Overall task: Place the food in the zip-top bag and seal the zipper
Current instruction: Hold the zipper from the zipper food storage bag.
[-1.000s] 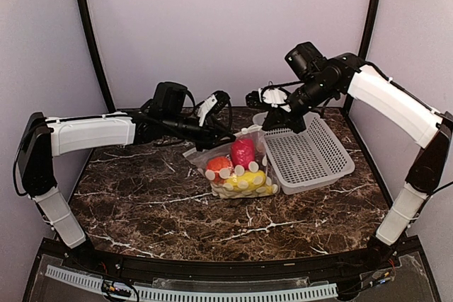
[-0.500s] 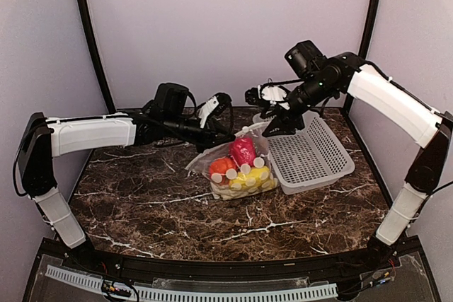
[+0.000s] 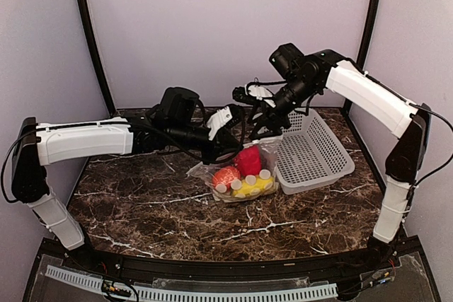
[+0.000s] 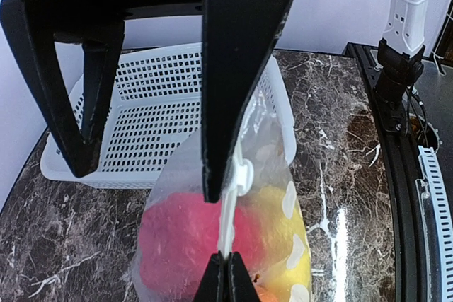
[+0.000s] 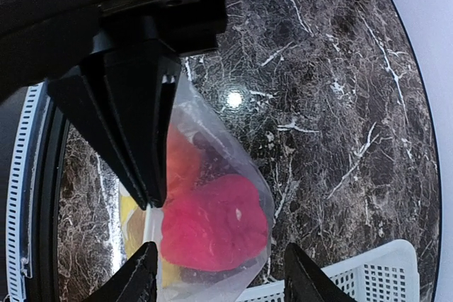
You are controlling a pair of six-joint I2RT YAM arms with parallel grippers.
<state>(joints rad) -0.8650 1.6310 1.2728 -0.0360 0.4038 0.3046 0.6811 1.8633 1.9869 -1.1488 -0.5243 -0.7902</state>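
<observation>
The white slider sits outside my right gripper's fingers; it should shift across and close around the slider (image 4: pixel 243 177) while my left gripper holds the zipper.
The zip-top bag (image 3: pixel 241 175) rests on the marble, part lifted at its mouth. Through it show the food: a red pepper (image 3: pixel 248 161), an orange-red round one (image 3: pixel 225 176) and yellow pieces (image 3: pixel 253 186). My left gripper (image 4: pixel 226 275) is shut on the zipper (image 4: pixel 227 225), just below its white slider (image 4: pixel 243 175). My right gripper (image 5: pixel 224 274) hangs open over the bag's top. The red pepper (image 5: pixel 216 228) lies below its fingertips, inside the bag. One right finger (image 4: pixel 237 68) stands beside the slider. In the top view both grippers, left (image 3: pixel 237 149) and right (image 3: pixel 263 126), meet above the bag.
A white mesh basket (image 3: pixel 318 153) stands just right of the bag, its near wall (image 4: pixel 163 175) touching the bag's side. Dark marble tabletop (image 3: pixel 141 196) spreads left and in front. Black frame posts rise at the back corners.
My right gripper opened and moved left over the bag. My left gripper closed on the zipper and reached further right. The bag's mouth stands more upright.
</observation>
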